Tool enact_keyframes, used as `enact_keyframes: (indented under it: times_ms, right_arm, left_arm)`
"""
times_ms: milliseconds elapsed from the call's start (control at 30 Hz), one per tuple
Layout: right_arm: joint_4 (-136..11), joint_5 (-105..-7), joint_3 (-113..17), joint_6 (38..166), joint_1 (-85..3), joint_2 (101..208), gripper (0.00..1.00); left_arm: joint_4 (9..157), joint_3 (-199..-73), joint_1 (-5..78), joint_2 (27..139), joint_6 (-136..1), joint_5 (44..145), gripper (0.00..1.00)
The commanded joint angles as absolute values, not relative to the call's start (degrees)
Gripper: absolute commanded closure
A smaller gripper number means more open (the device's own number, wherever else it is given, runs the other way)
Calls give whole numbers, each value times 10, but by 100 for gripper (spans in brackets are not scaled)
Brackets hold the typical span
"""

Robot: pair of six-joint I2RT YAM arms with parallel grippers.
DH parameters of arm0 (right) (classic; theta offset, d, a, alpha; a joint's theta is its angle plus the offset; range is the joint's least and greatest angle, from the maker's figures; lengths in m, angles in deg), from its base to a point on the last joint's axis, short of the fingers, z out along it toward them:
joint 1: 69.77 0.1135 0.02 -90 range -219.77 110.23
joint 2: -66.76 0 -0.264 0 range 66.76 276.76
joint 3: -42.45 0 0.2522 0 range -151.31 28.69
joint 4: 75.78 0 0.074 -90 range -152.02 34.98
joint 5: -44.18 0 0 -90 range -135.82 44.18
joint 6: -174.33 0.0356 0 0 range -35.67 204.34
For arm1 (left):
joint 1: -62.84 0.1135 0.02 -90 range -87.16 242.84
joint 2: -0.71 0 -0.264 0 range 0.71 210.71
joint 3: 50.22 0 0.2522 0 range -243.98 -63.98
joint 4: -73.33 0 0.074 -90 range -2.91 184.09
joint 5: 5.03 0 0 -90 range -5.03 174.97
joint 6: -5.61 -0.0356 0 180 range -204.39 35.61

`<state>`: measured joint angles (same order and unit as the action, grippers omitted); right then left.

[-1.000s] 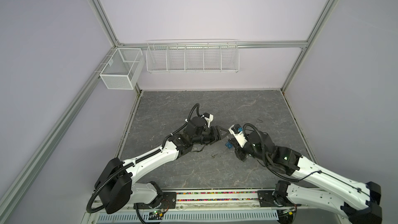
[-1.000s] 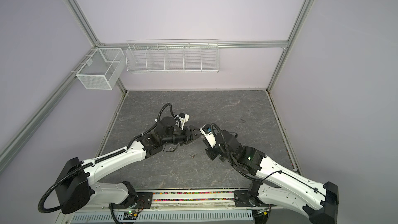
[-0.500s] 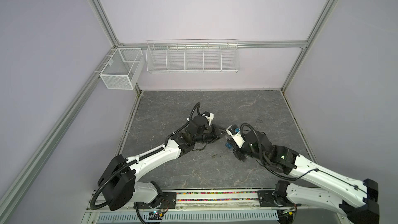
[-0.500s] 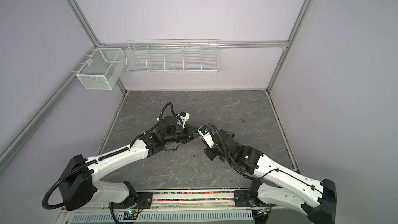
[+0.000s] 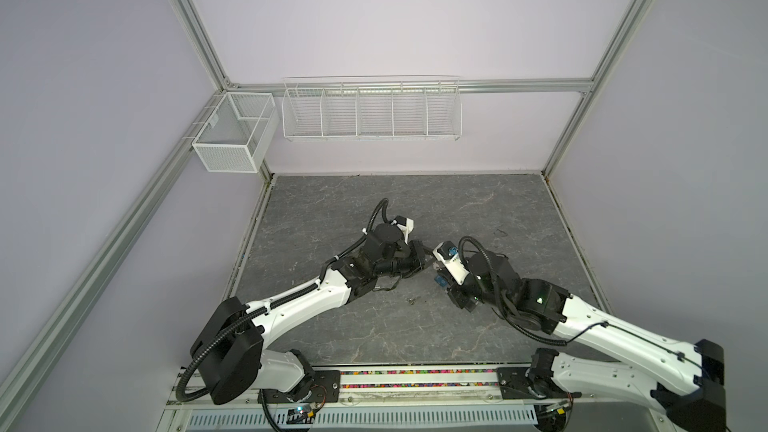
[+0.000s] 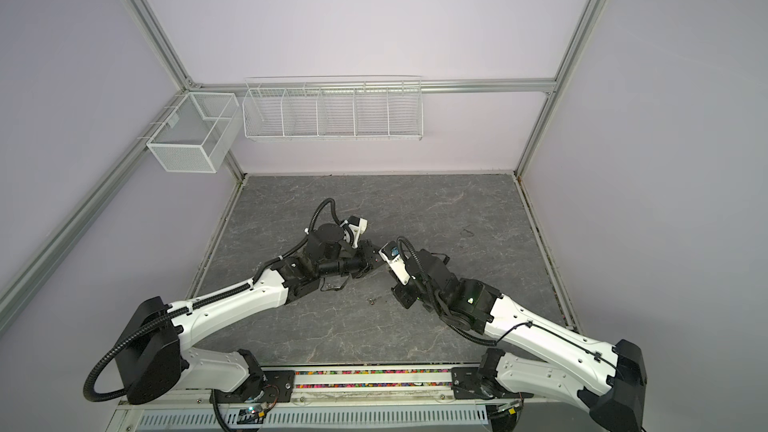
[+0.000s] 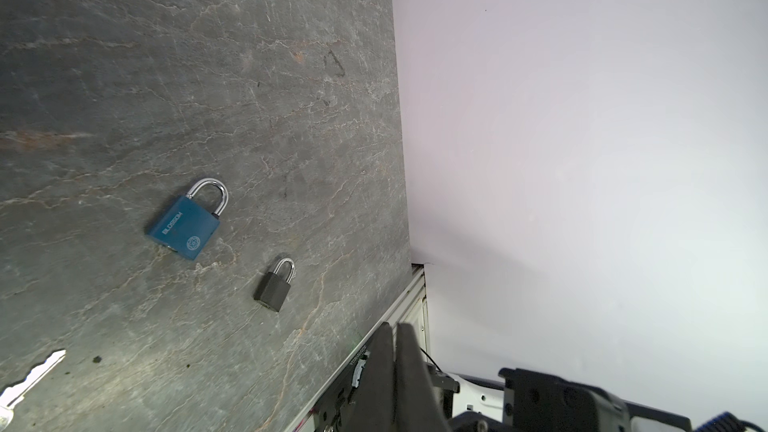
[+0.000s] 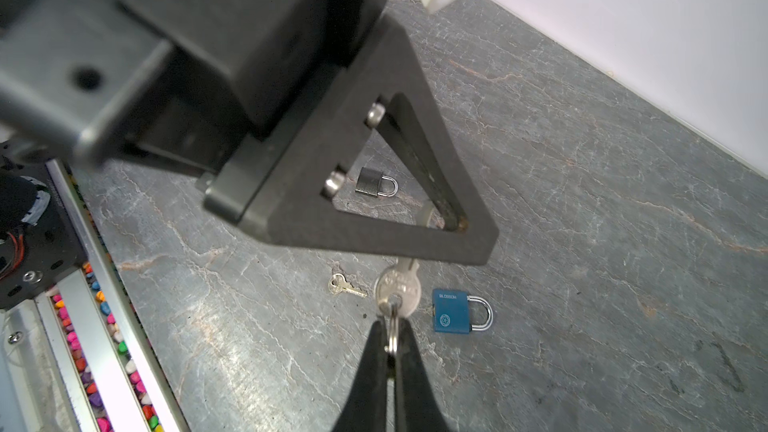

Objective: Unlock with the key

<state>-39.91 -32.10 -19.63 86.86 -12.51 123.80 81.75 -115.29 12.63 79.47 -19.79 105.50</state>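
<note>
My right gripper should open, back away and take the key by its head (image 8: 399, 286), because it pinches only the key's ring and the edge of its head.
A silver key (image 8: 397, 290) on a ring hangs above the table between my two grippers. In the right wrist view my right gripper (image 8: 390, 328) is shut on the key's ring and the edge of its head. The blade runs up behind the black triangular finger (image 8: 316, 205) of my left gripper, which is shut on it. My left gripper (image 7: 394, 328) shows its jaws pressed together, with the key hidden. Below lie a blue padlock (image 8: 453, 312) and a small black padlock (image 8: 369, 182), both with shackles shut. The grippers meet mid-table in both top views (image 5: 430, 263).
A small loose key (image 5: 411, 301) lies on the grey table (image 5: 478, 209) in front of the grippers, also in the right wrist view (image 8: 345, 285). Wire baskets (image 5: 372, 110) hang on the back wall. A rail with coloured beads (image 8: 95, 326) runs along the front edge.
My left gripper's jaws have closed onto the key's blade. The two arms drew slightly closer together. My right gripper stayed shut on the key.
</note>
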Motion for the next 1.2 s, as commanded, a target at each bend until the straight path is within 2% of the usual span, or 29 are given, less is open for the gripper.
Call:
enact_keyframes:
  times_ms: [0,100,300,433,533,600,767,900,1167]
  right_arm:
    - [-392,-314,-212,859,-121,1230,94]
    - [-387,-316,-213,868,-122,1223,89]
    - [-375,-336,-213,902,-128,1181,55]
    - [-374,-384,-205,951,-154,1146,30]
    - [-381,-454,-195,991,-197,1132,16]
    - [-393,-519,-188,1016,-238,1133,11]
    - [-460,-679,-156,1086,-330,1137,4]
    - [-518,-770,-127,1145,-371,1142,4]
    - [-654,-776,-52,1193,-376,1074,15]
  left_arm:
    - [820,-1171,125,796,-206,1047,100]
    - [813,-1172,125,796,-211,1045,100]
    - [805,-1201,126,800,-294,1022,100]
    - [815,-1237,125,810,-382,1005,100]
    - [804,-1251,126,815,-441,990,100]
    - [770,-1246,126,815,-471,985,100]
    - [718,-1237,126,809,-536,976,100]
    - [683,-1230,125,801,-565,1000,100]
    - [625,-1228,124,802,-557,1078,100]
